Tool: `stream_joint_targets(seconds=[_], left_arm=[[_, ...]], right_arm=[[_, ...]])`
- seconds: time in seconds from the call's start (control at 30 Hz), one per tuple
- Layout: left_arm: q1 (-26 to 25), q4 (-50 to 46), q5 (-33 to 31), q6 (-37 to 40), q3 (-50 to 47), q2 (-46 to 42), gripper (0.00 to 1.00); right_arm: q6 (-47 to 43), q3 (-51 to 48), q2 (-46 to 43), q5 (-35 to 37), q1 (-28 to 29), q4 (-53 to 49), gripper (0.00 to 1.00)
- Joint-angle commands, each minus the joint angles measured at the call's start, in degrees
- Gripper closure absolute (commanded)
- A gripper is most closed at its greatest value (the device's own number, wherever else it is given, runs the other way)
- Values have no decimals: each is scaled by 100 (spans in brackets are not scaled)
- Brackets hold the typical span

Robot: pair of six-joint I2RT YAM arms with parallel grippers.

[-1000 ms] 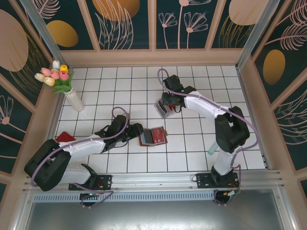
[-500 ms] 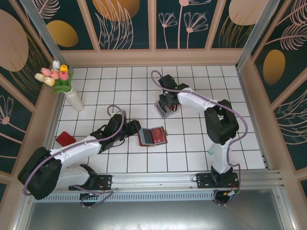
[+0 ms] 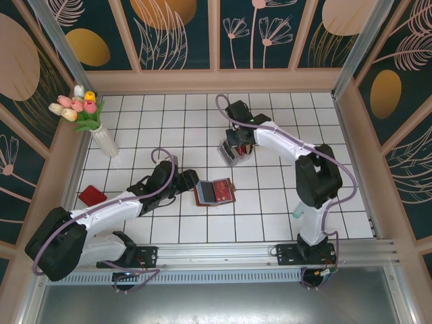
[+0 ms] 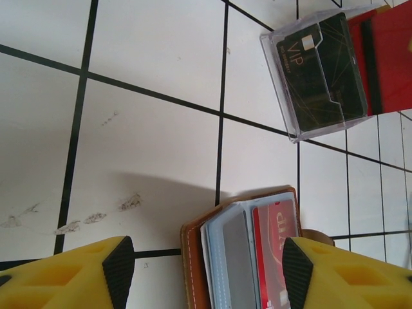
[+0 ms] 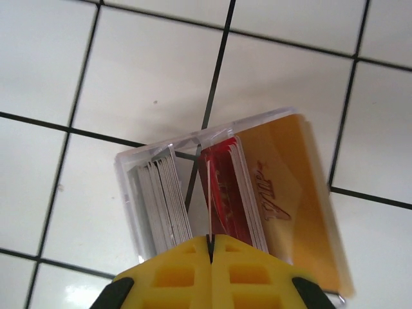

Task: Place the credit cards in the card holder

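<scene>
The card holder lies loose between my left gripper's open fingers, so next my left gripper pinches the card holder's brown edge (image 4: 191,257) before my right gripper puts the card in.
The card holder (image 3: 214,192) lies open on the white tiles, brown with clear sleeves, and a red credit card (image 4: 277,225) sits in one sleeve. My left gripper (image 3: 187,179) is just left of it. In the left wrist view that gripper (image 4: 207,270) is open, its pads on either side of the holder's (image 4: 192,257) near end. My right gripper (image 3: 236,150) hangs over a clear box (image 5: 138,187) of upright credit cards. It (image 5: 210,243) is shut on the top edge of one thin card (image 5: 208,193) beside red ones, with a tan-orange card (image 5: 290,193) at the right.
A white vase of tulips (image 3: 101,135) stands at the back left. One red card (image 3: 91,196) lies loose at the left edge. Wooden walls (image 3: 351,121) ring the tiled table. A black VIP card (image 4: 318,74) faces out of the clear box.
The right gripper's jaws have closed onto a card edge in the box. My left gripper drew back slightly from the holder and opened a little wider. The holder has not moved.
</scene>
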Motion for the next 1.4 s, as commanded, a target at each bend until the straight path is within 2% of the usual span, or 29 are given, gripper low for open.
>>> stream_joint_targets(seconds=[0.0,0.17,0.3,0.4,0.53,0.73,0.9,1.07,1.37], left_arm=[[70,180,269,-108,-23,100,35],[168,818,845,-467,-354,185,39],[186,1042,1065,-561,-489,194,47],[179,1095,1083,-598,-574,168,57],[183,1151,1206,-577,-588,236,61],[185,1196,1278,-529,-593,386,65],[184,1362,1326,-566,-669,437,76],[187,1499,1431,-548,-648,533,82],[182,1707,1588,-591,-630,832,75]], right_arm=[[517,-153,-878,-191,2,26,99],[1684,-1166,-1646,-319,508,875,100],[2654,-1758,-1888,427,1285,1170,100],[3274,-2223,-2001,583,1691,1514,100],[3681,-2470,-2009,646,2113,1792,100],[3928,-2641,-1909,406,2318,2085,100],[4080,-2729,-1774,224,2416,2257,100],[4144,-2770,-1634,171,2495,2287,100],[4153,-2789,-1464,207,2509,2258,100]])
